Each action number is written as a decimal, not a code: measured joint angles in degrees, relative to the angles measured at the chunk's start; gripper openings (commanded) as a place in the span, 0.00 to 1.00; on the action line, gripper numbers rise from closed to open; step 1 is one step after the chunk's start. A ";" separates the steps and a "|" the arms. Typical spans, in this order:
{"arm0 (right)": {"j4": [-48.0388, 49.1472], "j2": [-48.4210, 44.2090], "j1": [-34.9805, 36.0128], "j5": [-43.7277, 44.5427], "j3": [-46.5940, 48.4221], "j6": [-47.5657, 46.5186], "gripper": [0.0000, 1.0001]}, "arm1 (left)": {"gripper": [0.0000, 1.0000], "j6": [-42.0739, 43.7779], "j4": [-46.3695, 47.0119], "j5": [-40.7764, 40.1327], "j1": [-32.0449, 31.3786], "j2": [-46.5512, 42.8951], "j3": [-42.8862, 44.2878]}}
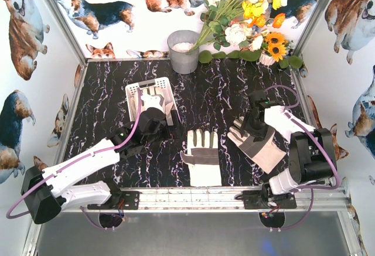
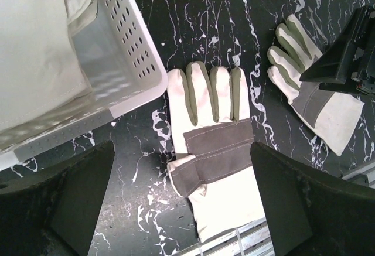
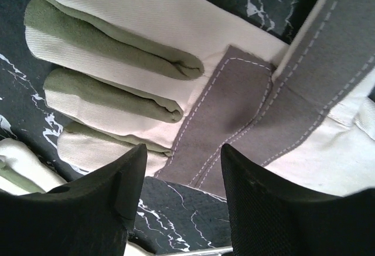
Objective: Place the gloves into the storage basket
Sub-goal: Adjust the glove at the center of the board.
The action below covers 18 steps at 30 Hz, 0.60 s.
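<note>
The thumb of the middle front glove [image 1: 186, 158] [image 2: 184, 175], the one lying palm up, is the next place my left gripper will go to and close on.
The white lattice storage basket [image 1: 134, 88] stands left of centre, and one cream glove [image 1: 153, 101] lies inside it. My left gripper [image 1: 153, 125] hovers open and empty at the basket's near end. In the left wrist view the basket [image 2: 132, 51] holds that glove [image 2: 35, 45]. My left gripper [image 2: 181, 203] is above the table beside a second glove [image 2: 214, 144]. This second glove [image 1: 201, 156] lies flat, palm up, at the middle front. A third glove [image 1: 261, 146] lies at the right. My right gripper [image 1: 254, 120] is low over it. In the right wrist view my right gripper [image 3: 184, 174] stands open at the palm edge of this glove [image 3: 176, 74].
A grey metal bucket [image 1: 183, 51] stands at the back centre beside a bunch of artificial flowers [image 1: 246, 16]. Printed walls close in the table on three sides. A metal rail [image 1: 193, 196] runs along the near edge. The right arm's gripper [image 2: 348, 51] shows in the left wrist view.
</note>
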 measured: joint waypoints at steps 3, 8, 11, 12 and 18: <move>1.33 1.36 0.00 -1.31 -0.35 -0.02 0.52 | 0.94 -0.11 0.02 0.04 0.09 0.00 -0.09; 4.17 3.10 0.00 -3.48 -1.22 3.23 0.51 | 0.94 -0.17 -0.02 0.04 0.09 -0.09 -0.11; 4.96 3.96 0.00 -3.74 -1.53 6.54 0.51 | 0.95 -0.48 0.02 0.04 0.09 -0.90 -0.85; 5.18 3.98 0.00 -3.69 -1.53 7.72 0.51 | 0.95 -0.63 -0.04 0.04 0.11 -1.33 -1.18; 7.41 4.20 0.00 -2.21 -1.40 15.65 0.51 | 0.95 -1.57 -0.52 -0.13 0.11 -3.74 -1.95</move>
